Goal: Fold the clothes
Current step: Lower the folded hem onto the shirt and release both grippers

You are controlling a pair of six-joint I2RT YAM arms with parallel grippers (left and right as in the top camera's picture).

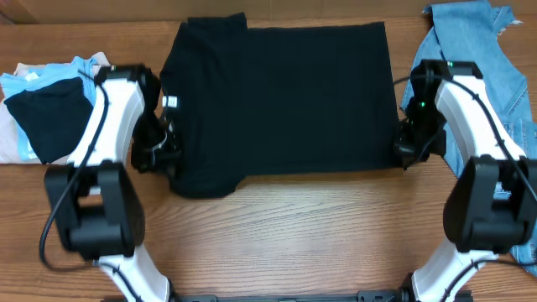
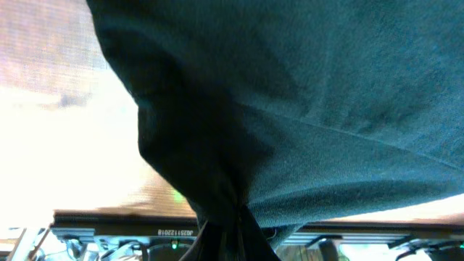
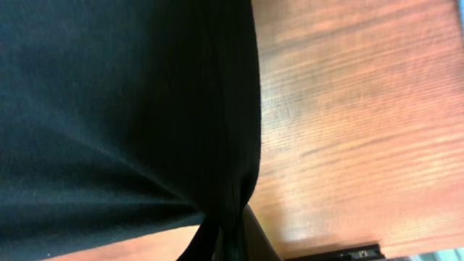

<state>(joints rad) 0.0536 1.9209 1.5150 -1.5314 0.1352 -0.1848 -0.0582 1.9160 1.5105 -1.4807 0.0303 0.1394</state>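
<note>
My right gripper is holding the shirt's corner. It will let go of it on the black T-shirt's edge [image 1: 389,117] next to the blue denim garment.
A black T-shirt [image 1: 281,96] lies spread across the middle of the wooden table, a sleeve showing at its front left. My left gripper [image 1: 168,149] is shut on the shirt's front left edge; in the left wrist view the cloth [image 2: 290,94] bunches down into the jaws [image 2: 230,243]. My right gripper [image 1: 403,149] is shut on the shirt's front right corner; in the right wrist view the cloth [image 3: 116,109] gathers into the jaws [image 3: 232,243]. Both pinched corners are lifted slightly off the table.
A pile of light blue, black and pink clothes [image 1: 46,105] sits at the left edge. A blue denim garment [image 1: 495,59] lies at the back right. Bare wooden table [image 1: 294,235] stretches in front of the shirt.
</note>
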